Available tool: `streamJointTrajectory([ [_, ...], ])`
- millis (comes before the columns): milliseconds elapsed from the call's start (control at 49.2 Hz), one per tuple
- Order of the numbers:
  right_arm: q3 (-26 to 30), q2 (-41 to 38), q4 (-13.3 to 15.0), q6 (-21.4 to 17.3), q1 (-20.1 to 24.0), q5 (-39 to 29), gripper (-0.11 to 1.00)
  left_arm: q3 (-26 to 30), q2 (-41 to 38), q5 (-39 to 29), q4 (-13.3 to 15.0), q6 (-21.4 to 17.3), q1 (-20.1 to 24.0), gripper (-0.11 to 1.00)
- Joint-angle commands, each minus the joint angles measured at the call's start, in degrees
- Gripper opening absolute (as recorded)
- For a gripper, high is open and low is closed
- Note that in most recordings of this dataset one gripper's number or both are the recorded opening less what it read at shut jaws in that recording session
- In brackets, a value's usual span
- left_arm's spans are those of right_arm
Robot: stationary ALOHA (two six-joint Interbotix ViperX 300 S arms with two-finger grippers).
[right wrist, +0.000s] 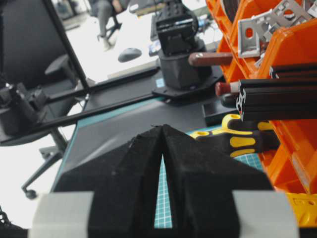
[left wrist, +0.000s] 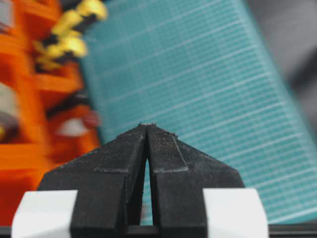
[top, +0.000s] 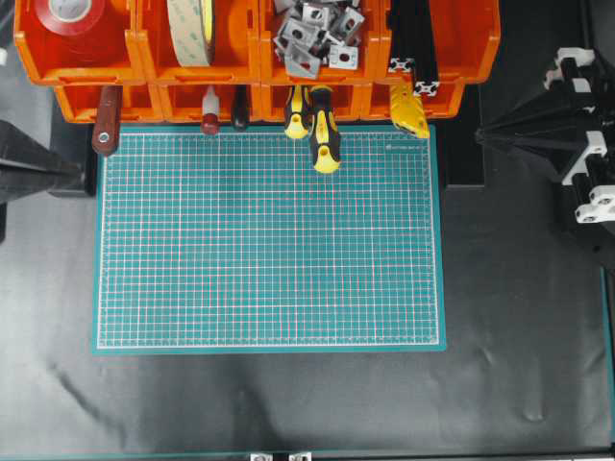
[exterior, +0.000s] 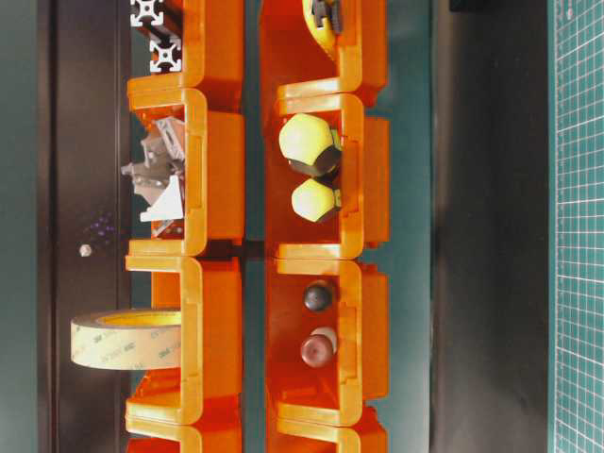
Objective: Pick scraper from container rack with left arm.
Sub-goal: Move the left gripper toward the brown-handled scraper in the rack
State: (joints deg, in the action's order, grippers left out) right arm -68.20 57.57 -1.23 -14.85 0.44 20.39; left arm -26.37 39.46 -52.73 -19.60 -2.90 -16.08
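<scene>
Next, I move my left gripper to the loose end of the scraper's handle [top: 106, 137] [left wrist: 145, 209], near its ringed hole, and close it there.
The scraper [top: 106, 125] sticks out of the lower left bin of the orange container rack [top: 136, 56], its reddish-brown handle with the ringed hole over the mat's far left corner. The right wrist view shows that handle [right wrist: 210, 59] from the side. My left gripper [top: 77, 171] waits at the left edge, below and left of the handle, apart from it. In its own view the left gripper [left wrist: 147, 125] is shut with nothing between the tips, and the rack [left wrist: 29, 99] is a blur on the left. My right gripper [top: 480, 135] [right wrist: 162, 126] is also shut and holds nothing.
Yellow-and-black screwdrivers [top: 324, 134] [right wrist: 242, 139] and a small dark-red-handled tool [top: 209, 120] hang out of the neighbouring lower bins. Upper bins hold tape rolls [top: 192, 29], grey brackets [top: 317, 34] and black bars [top: 413, 38]. A green cutting mat [top: 269, 240] covers the table's middle.
</scene>
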Motion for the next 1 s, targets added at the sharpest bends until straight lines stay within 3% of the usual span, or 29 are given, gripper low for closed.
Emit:
streamJointTrajectory([
  [0, 2.0, -0.3, -0.2, 0.0, -0.2, 0.4, 0.00, 1.5, -0.5, -1.4, -10.9, 4.0, -3.1, 0.00],
  [81, 1.9, -0.4, -0.2, -0.1, -0.2, 0.4, 0.00, 0.7, -1.4, -5.7, -18.5, 8.7, -5.7, 0.00],
  [163, 1.9, -0.4, -0.2, 0.0, -0.2, 0.4, 0.00, -1.1, -3.2, -9.4, -24.3, 14.6, -9.6, 0.00],
  [224, 1.8, -0.2, -0.2, 0.1, -0.2, 0.7, 0.00, -2.7, -4.7, -9.8, -26.4, 20.5, -11.8, 0.00],
  [284, 1.8, 0.4, -0.2, 0.4, -0.3, 1.2, 0.00, -4.7, -6.5, -10.5, -28.5, 28.7, -13.5, 0.00],
  [366, 1.7, 1.2, -0.2, 0.4, -0.4, 1.7, 0.00, -8.1, -8.9, -12.2, -34.5, 39.2, -16.6, 0.00],
  [406, 1.6, 1.7, -0.1, 0.4, -0.4, 1.5, 0.00, -9.3, -10.3, -14.2, -37.3, 43.0, -18.5, 0.00],
  [447, 1.5, 2.2, -0.2, 0.4, -0.4, 1.3, 0.00, -9.8, -11.9, -16.8, -37.5, 45.2, -19.0, 0.00],
  [589, 1.3, 4.1, -0.1, 0.5, -0.5, 0.1, 0.00, -10.8, -16.3, -24.7, -37.6, 46.1, -19.2, 0.00],
  [975, 0.7, 5.8, -0.1, 0.4, -0.7, -3.2, 0.00, -14.7, -12.5, -23.0, -37.4, 45.1, -18.7, 0.00],
])
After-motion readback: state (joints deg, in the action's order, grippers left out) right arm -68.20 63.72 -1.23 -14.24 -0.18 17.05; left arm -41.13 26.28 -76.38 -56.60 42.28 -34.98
